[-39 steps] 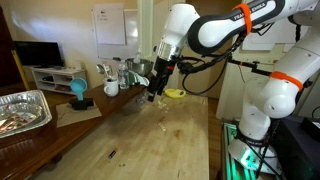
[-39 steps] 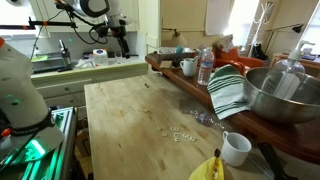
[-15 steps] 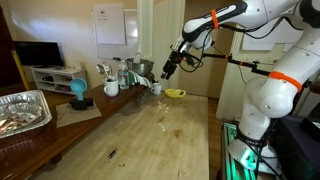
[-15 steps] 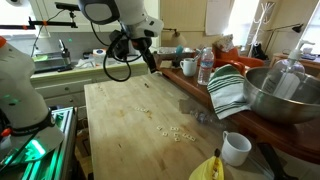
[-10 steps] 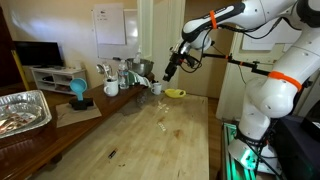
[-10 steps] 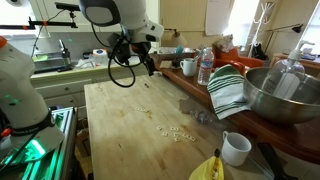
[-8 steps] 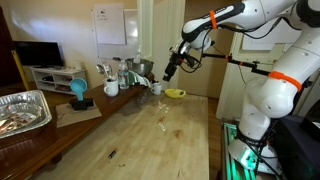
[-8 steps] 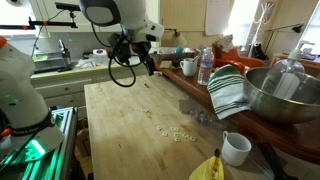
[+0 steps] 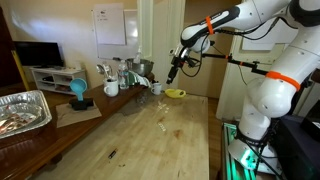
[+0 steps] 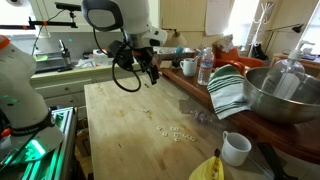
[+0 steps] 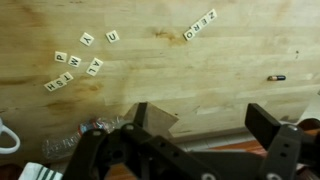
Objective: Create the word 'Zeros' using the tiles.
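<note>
My gripper needs to grip the S tile in the middle of the H-S-T row (image 9: 160, 103) (image 11: 58, 82) near the white mug, because "Zeros" needs an S.
Several tiny pale letter tiles lie on the wooden table (image 11: 160, 75). In the wrist view a short row of tiles (image 11: 200, 25) lies at the upper right. A loose cluster of tiles (image 11: 80, 62) lies at the upper left. The tiles show as small specks in both exterior views (image 9: 161, 122) (image 10: 176, 132). My gripper (image 11: 203, 125) is open and empty. It hangs high above the table, well apart from the tiles, in both exterior views (image 9: 172, 69) (image 10: 152, 72).
A yellow object (image 9: 175, 94) sits at the table's far end. A white mug (image 10: 236, 148), a striped towel (image 10: 228, 92), a water bottle (image 10: 205, 67) and a metal bowl (image 10: 285, 95) are beside the table. A small dark object (image 11: 277, 77) lies on the wood.
The arm has swung to a new pose since the earliest frames. Over the last second the gripper only shifted slightly. The tiles have not moved.
</note>
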Robot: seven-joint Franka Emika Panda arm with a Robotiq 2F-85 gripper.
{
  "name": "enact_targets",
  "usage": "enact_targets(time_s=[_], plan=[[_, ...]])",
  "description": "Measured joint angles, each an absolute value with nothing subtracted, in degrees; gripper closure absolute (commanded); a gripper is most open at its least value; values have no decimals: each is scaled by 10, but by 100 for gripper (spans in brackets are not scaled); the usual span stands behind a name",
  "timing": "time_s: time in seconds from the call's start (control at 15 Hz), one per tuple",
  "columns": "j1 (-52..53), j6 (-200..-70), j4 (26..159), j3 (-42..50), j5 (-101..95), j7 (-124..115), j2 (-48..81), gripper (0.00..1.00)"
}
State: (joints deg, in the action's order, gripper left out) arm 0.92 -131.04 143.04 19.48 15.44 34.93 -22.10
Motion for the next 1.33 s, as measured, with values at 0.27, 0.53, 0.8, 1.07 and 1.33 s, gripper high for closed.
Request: enact_targets(time_s=[0.27, 0.53, 0.8, 1.07, 1.33], plan=[[-14, -1334, 1415, 199, 127, 409, -159, 0], [-16, -1400, 1390, 194, 137, 465, -89, 0], [-21, -1420, 1356, 177, 158, 512, -27, 0], [-47, -1418, 1317, 154, 157, 523, 28, 0], [-56, -1416, 1302, 143, 157, 520, 41, 0]])
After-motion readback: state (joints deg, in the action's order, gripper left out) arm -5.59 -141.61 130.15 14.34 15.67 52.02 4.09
